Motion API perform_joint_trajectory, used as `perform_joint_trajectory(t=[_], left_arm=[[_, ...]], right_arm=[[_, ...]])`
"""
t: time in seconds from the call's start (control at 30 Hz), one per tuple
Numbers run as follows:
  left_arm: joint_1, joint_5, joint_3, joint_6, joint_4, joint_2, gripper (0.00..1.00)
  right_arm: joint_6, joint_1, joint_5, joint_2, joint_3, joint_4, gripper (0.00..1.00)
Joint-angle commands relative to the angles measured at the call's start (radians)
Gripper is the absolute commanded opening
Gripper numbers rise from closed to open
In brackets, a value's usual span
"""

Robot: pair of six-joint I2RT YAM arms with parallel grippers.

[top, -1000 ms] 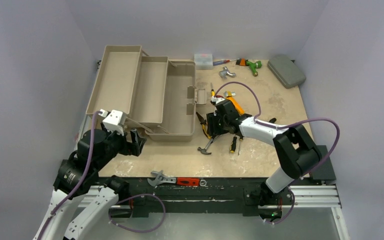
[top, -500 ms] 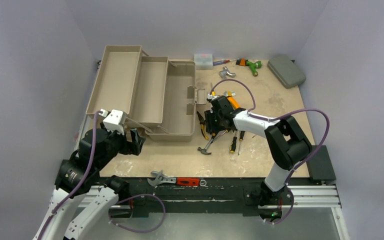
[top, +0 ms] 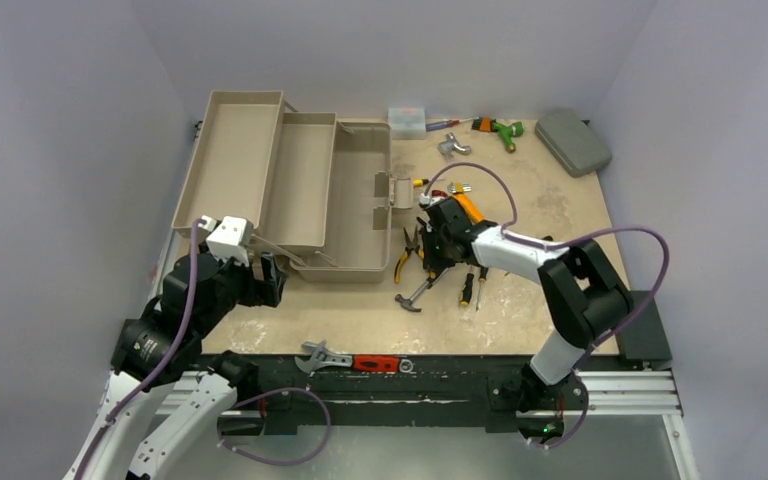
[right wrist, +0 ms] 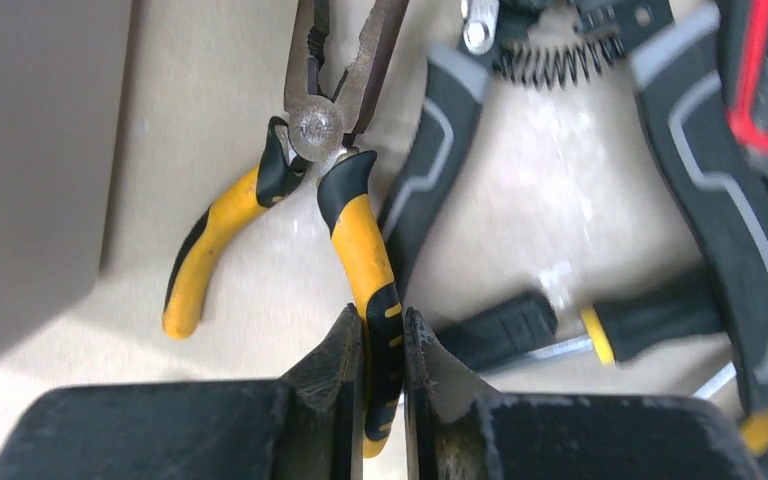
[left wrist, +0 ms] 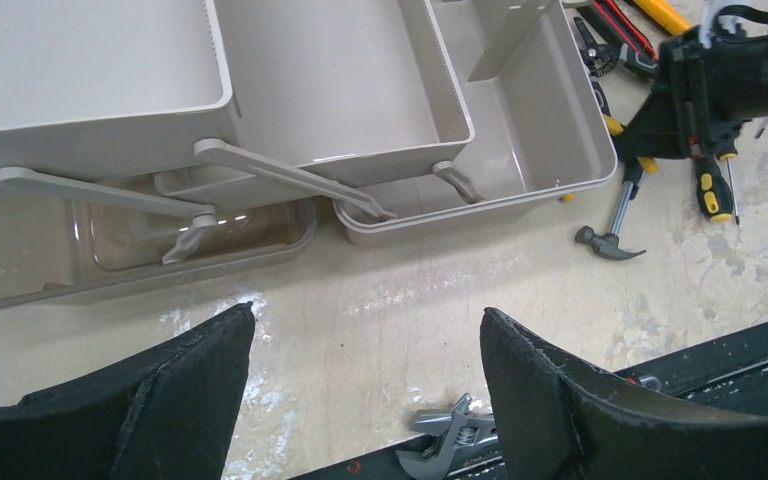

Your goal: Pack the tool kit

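Observation:
I will let go of the yellow-and-black pliers with my right gripper on the near-end bottom of the beige toolbox's deep main compartment (top: 356, 239).
The beige toolbox (top: 290, 185) lies open at the table's left with its trays folded out; it also shows in the left wrist view (left wrist: 360, 100). My right gripper (right wrist: 383, 325) is shut on one handle of the yellow-and-black pliers (right wrist: 360, 235), which lie just right of the toolbox (top: 407, 252). Around them lie a small hammer (top: 412, 293), screwdrivers (top: 470, 288) and grey-handled pliers (right wrist: 720, 200). My left gripper (left wrist: 365, 330) is open and empty above bare table by the toolbox's near corner.
A grey adjustable wrench with a red handle (top: 345, 359) lies on the table's front edge. At the back are a small clear box (top: 407, 122), a metal piece (top: 449, 146), a green tool (top: 500, 130) and a flat grey-green case (top: 572, 141).
My right gripper has shifted slightly and the pliers have moved with it, now lying a little farther out from under the gripper. The left arm has hardly moved.

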Motion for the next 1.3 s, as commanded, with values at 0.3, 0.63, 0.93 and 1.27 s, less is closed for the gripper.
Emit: perform_joint_trajectory(t=[0.3, 0.63, 0.93, 1.27], left_arm=[[-0.003, 0.021, 0.000, 0.027, 0.030, -0.006, 0.80], [-0.004, 0.099, -0.007, 0.042, 0.057, -0.045, 0.80], [-0.003, 0.086, -0.009, 0.040, 0.056, -0.048, 0.80], [-0.004, 0.063, -0.009, 0.037, 0.048, -0.045, 0.80]], right_arm=[[0.079, -0.009, 0.031, -0.432, -0.007, -0.121, 0.00], [0.135, -0.007, -0.322, -0.509, 0.004, 0.201, 0.00], [0.201, 0.090, -0.120, -0.256, 0.256, 0.077, 0.00], [0.206, 0.217, 0.172, 0.047, 0.468, -0.094, 0.00]])
